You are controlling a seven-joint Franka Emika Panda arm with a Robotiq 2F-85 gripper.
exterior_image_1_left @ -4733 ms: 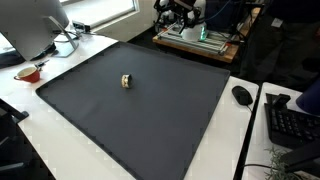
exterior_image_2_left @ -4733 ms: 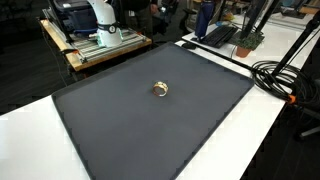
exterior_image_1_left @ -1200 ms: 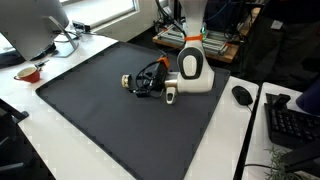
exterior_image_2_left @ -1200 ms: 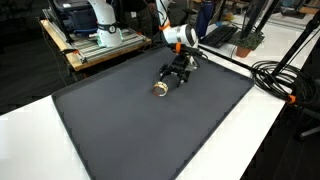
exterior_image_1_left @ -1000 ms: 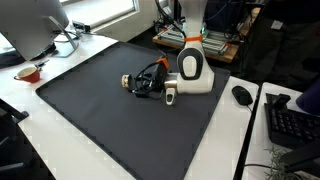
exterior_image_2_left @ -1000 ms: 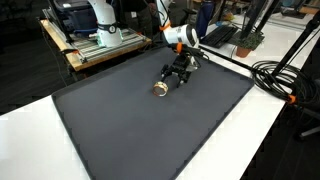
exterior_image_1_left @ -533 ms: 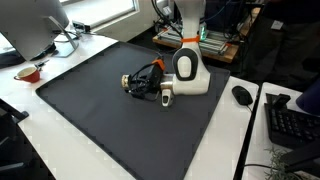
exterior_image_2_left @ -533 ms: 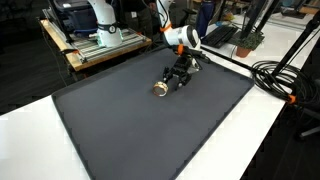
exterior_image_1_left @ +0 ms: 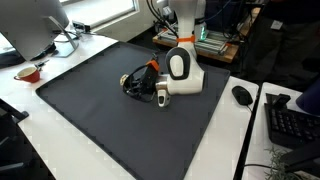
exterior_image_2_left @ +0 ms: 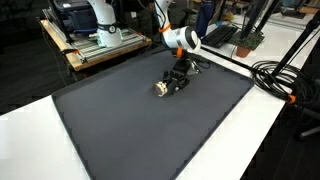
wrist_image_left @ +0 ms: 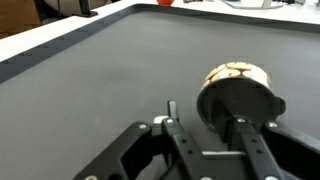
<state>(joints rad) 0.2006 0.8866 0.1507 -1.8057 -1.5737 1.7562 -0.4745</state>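
Observation:
The tan object (wrist_image_left: 237, 72) sits at my gripper's right finger, with a gap to the left finger, so next I need to close the fingers further.
A small round tan object (exterior_image_2_left: 159, 88) with a dark face lies on the black mat (exterior_image_1_left: 110, 135). My gripper (exterior_image_2_left: 169, 84) is down at mat level right against it. In the wrist view the tan object (wrist_image_left: 238, 78) sits at the right finger, and that finger's bar crosses its dark face. The left finger (wrist_image_left: 172, 108) stands apart from it with bare mat in between. The gripper (wrist_image_left: 205, 113) has its jaws partly drawn in, with a gap still between them. In an exterior view the black gripper (exterior_image_1_left: 135, 84) covers most of the object.
A monitor (exterior_image_1_left: 35, 25) and a red cup (exterior_image_1_left: 30, 72) stand beyond one edge of the mat. A mouse (exterior_image_1_left: 241, 95) and keyboard (exterior_image_1_left: 290, 120) lie on the white table. Thick cables (exterior_image_2_left: 280, 75) and an equipment cart (exterior_image_2_left: 95, 35) flank the mat.
The arm has come a long way down and across to the object and the jaws have narrowed. The tan object stays in place.

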